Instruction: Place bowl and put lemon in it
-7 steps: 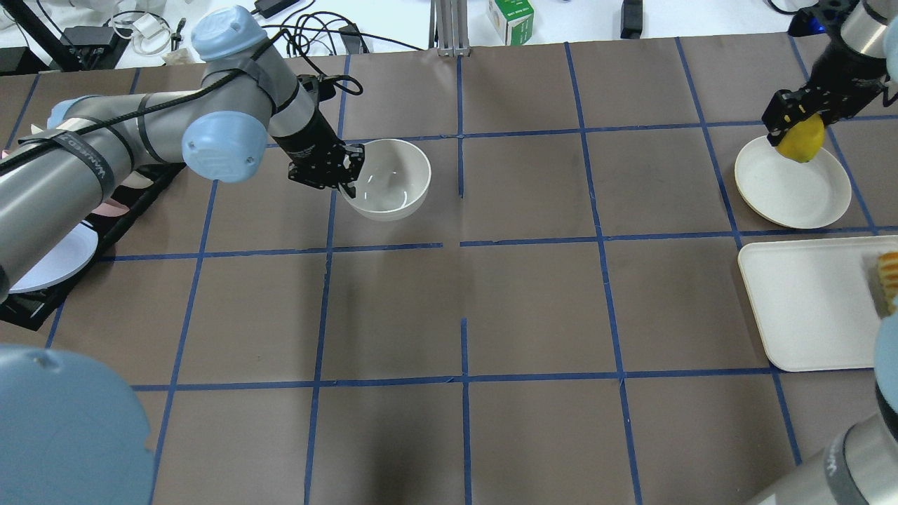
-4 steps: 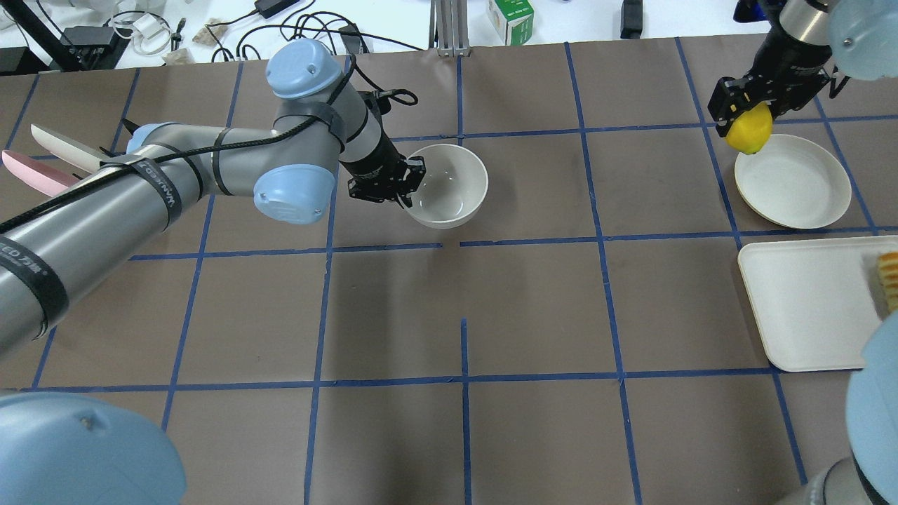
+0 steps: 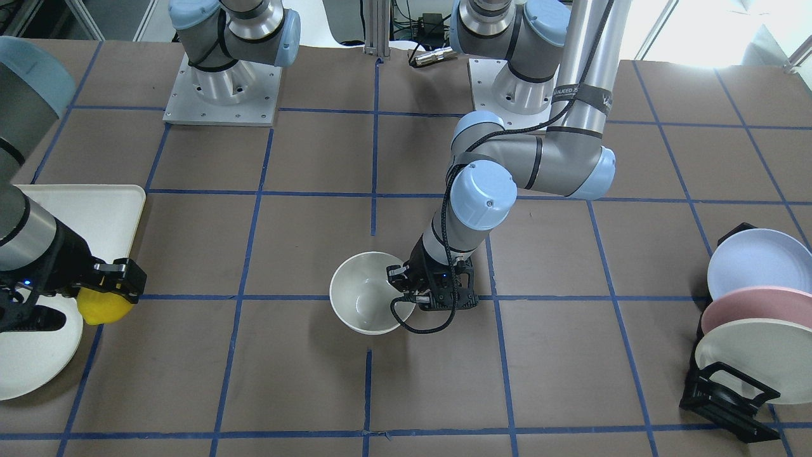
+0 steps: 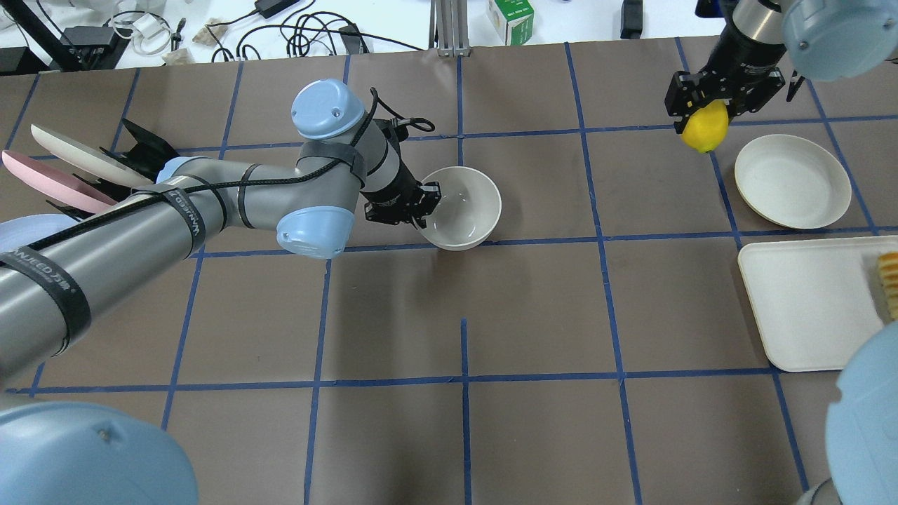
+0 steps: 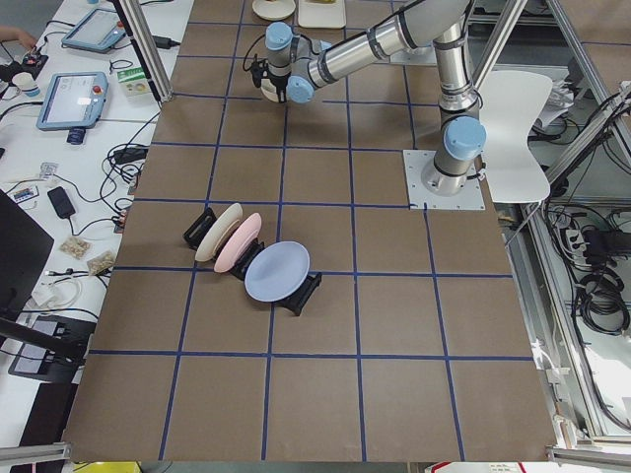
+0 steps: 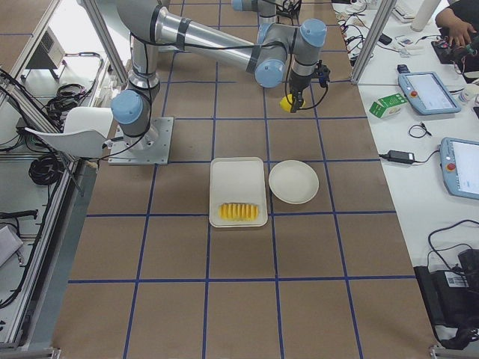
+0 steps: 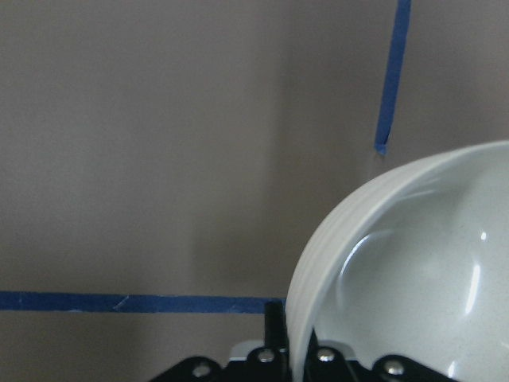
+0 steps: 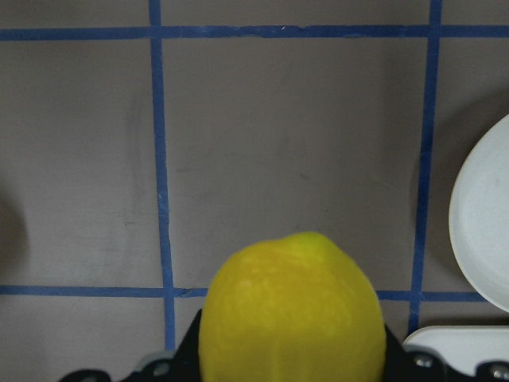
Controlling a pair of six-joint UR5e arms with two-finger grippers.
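Observation:
The robot's right gripper needs to release the yellow lemon, now held in the air near the plate, on the middle of the off-white bowl's bottom [image 3: 373, 309], inside the bowl's rim.
The off-white bowl [image 4: 466, 210] is near the table's middle, by a blue tape line. My left gripper [image 4: 423, 205] is shut on its left rim, one finger inside and one outside. The rim grip also shows in the left wrist view [image 7: 296, 358], where the bowl [image 7: 413, 263] fills the right side. I cannot tell whether the bowl touches the table. My right gripper [image 4: 706, 118] is shut on the yellow lemon [image 4: 705, 130] and holds it in the air, left of the flat plate. The lemon also shows in the right wrist view [image 8: 293, 310] and the front view [image 3: 101, 306].
A flat off-white plate [image 4: 793, 181] and a white tray [image 4: 807, 301] with a ridged piece of bread [image 4: 889, 280] lie at the right. A black rack with blue, pink and white plates [image 3: 748, 304] stands at the left edge. A green carton [image 4: 511, 19] sits beyond the far edge.
My left gripper carried the bowl to the right and a little nearer to me. My right gripper moved the lemon left, from over the flat plate to past its left edge.

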